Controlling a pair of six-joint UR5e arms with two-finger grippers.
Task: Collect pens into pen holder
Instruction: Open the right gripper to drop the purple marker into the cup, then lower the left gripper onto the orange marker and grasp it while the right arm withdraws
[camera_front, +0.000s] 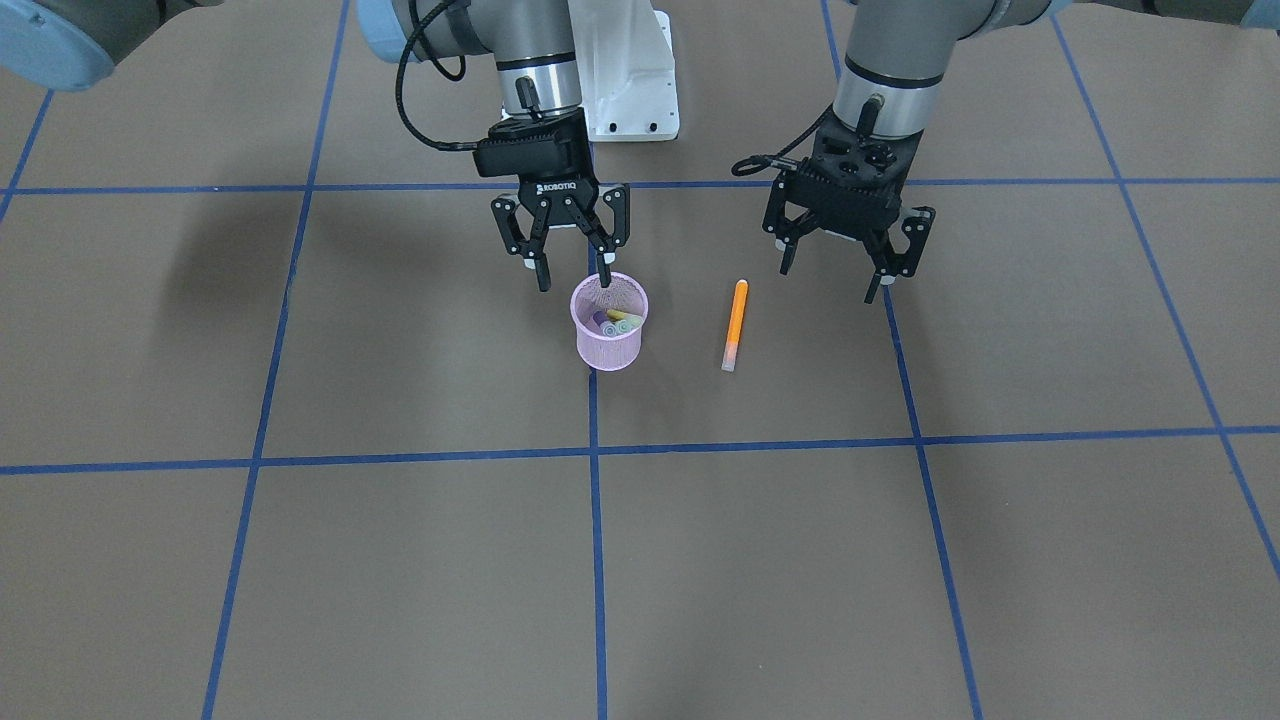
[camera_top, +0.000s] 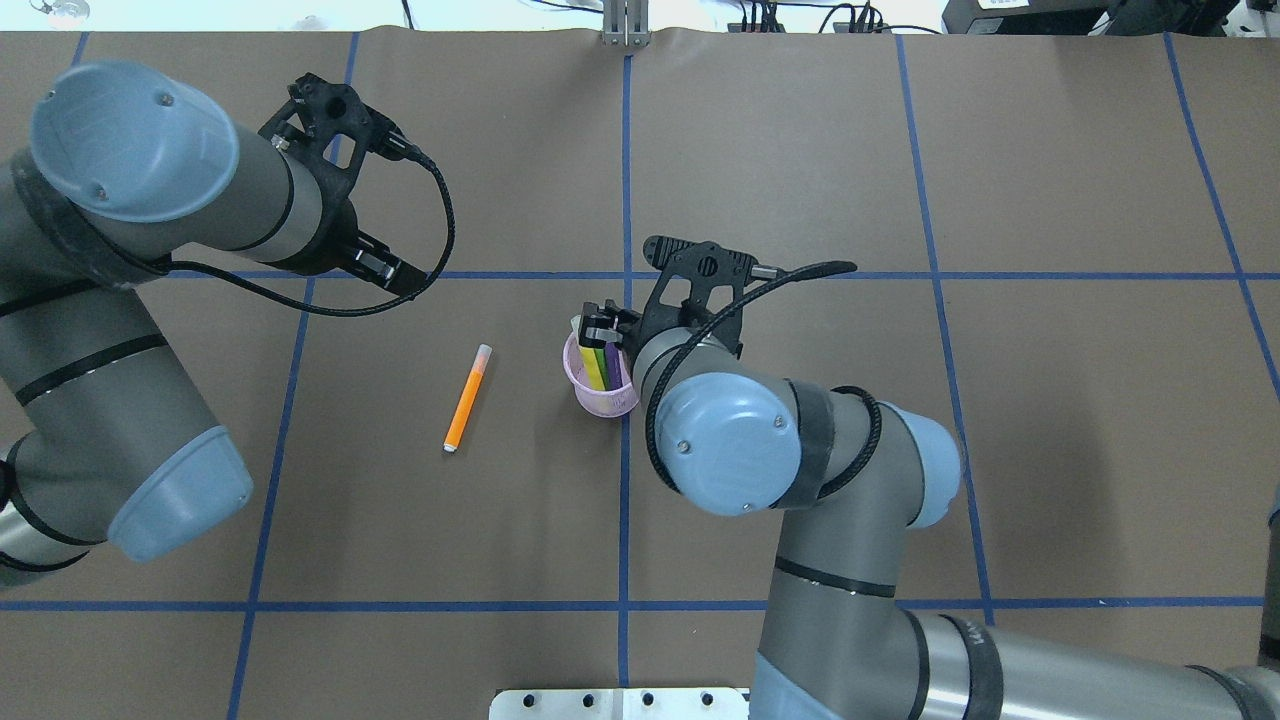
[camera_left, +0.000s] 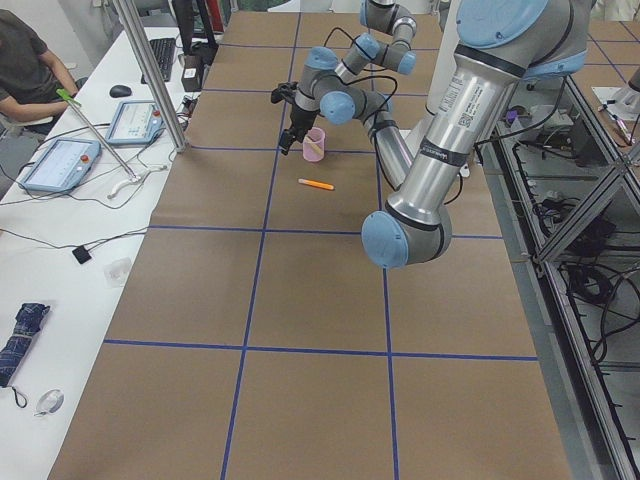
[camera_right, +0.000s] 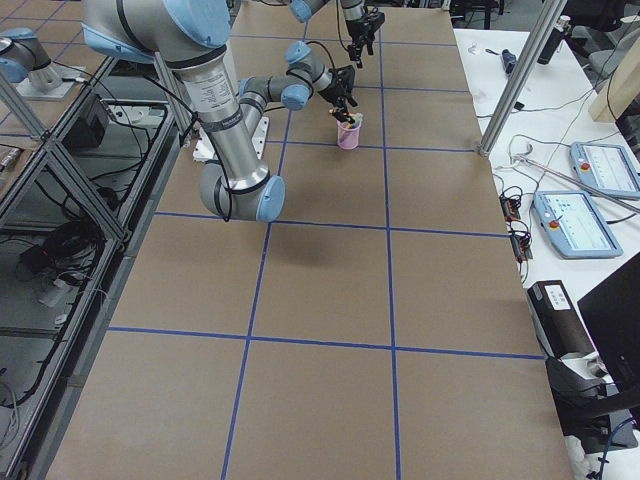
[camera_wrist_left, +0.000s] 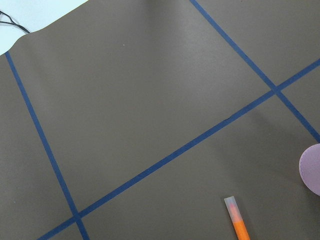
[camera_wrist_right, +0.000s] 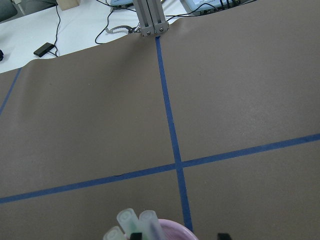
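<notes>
The orange pen is next for my left gripper. It should go there and close on its body (camera_front: 733, 332) (camera_wrist_left: 239, 227) beside the clear cap.
The pink mesh pen holder (camera_front: 610, 335) stands upright near the table's middle. Purple, yellow and green pens (camera_front: 618, 320) stand in it, caps up (camera_wrist_right: 132, 222). The orange pen (camera_front: 735, 325) lies flat on the table beside the holder, apart from it, and also shows in the overhead view (camera_top: 467, 398). My right gripper (camera_front: 573, 280) is open and empty just above the holder, one fingertip (camera_front: 605, 280) dipping inside its rim. My left gripper (camera_front: 828, 282) is open and empty, hovering above the table just beyond the orange pen's far side.
Brown paper with blue tape grid lines (camera_front: 595, 450) covers the table. The white robot base plate (camera_front: 630, 90) sits behind the holder. Operators' desks with tablets (camera_left: 60, 160) run along the side of the table opposite the robot base.
</notes>
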